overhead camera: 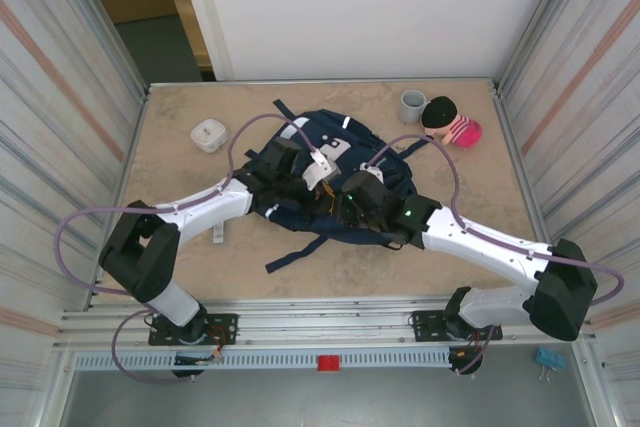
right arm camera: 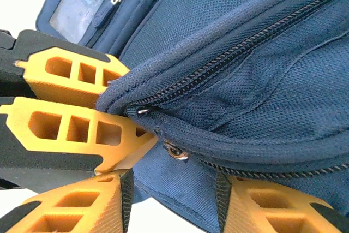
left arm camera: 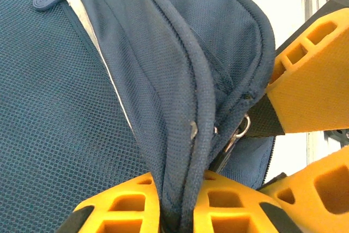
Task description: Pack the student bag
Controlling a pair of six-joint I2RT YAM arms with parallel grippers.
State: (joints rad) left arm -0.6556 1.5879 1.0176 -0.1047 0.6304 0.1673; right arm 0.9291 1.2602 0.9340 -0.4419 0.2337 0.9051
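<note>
The zipper pull is past the open fingers of the robot's right gripper, so the right gripper needs to move in under the seam and pinch the pull's tab (left arm camera: 223, 155).
The student bag (overhead camera: 345, 137), a navy backpack, lies in the middle of the table with both grippers at its near side. My left gripper (overhead camera: 298, 185) is shut on a raised fold of the bag's zipper seam (left arm camera: 185, 135), its yellow fingers (left arm camera: 117, 205) pressed against the fabric on both sides. A metal zipper pull (left arm camera: 240, 129) hangs just right of that fold. My right gripper (right arm camera: 174, 189) stands open, with nothing (right arm camera: 180, 178) between its fingers (right arm camera: 272, 208), just short of the zipper line (right arm camera: 229, 58) and its metal pull (right arm camera: 175, 151).
A small white box (overhead camera: 208, 134) sits at the back left. A grey cup (overhead camera: 412, 105) and a pink striped plush toy (overhead camera: 452, 124) stand at the back right. A bag strap (overhead camera: 300, 250) trails towards the near edge. Striped curtains close both sides.
</note>
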